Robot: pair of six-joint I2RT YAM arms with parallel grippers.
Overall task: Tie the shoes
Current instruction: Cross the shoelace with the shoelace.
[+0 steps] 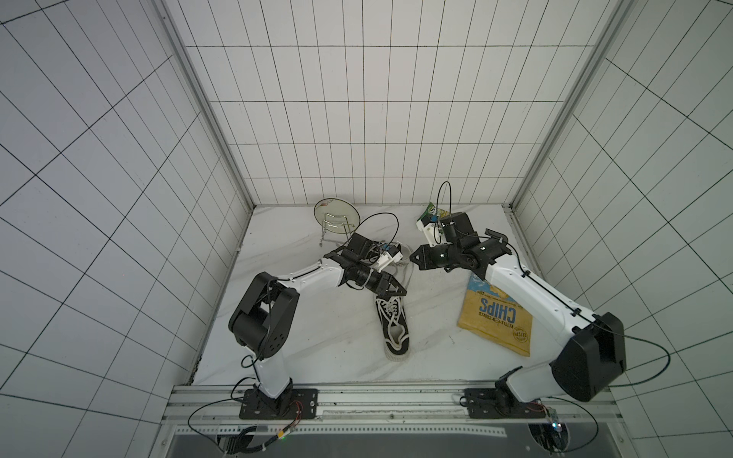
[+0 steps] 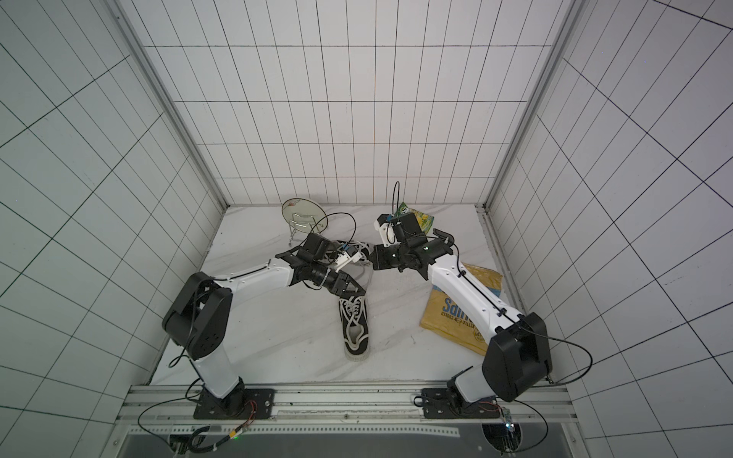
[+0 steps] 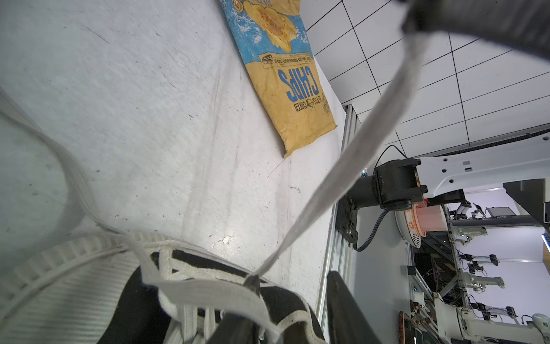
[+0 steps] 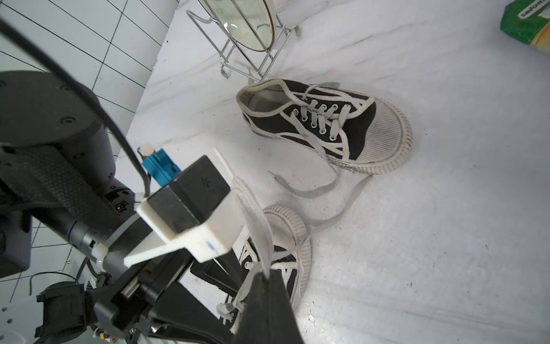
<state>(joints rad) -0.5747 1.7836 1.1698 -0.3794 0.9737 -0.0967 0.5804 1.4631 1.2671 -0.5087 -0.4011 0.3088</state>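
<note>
The lace just drapes over a left gripper finger, so next the left gripper pinches the lace [image 3: 396, 109] near my right gripper before that one opens.
Two black canvas shoes with white toe caps lie on the white table. The near shoe [image 1: 394, 329] [image 2: 355, 329] lies lengthwise at mid-table, its laces loose. The far shoe [image 4: 324, 125] lies behind it, with untied laces trailing on the table. My right gripper [image 4: 265, 272] [image 1: 412, 259] is shut on a white lace [image 3: 357, 155] of the near shoe, which runs taut from the shoe up to it. Over the near shoe's toe end, my left gripper [image 3: 293, 278] [image 1: 396, 291] is open. The lace drapes across one of its fingers [image 3: 238, 327].
A yellow and blue chips bag [image 1: 496, 321] lies flat at the right, partly under my right arm. A glass plate on a wire rack [image 1: 337, 216] stands at the back. A green packet [image 4: 523, 23] lies at the back right. Tiled walls close in three sides.
</note>
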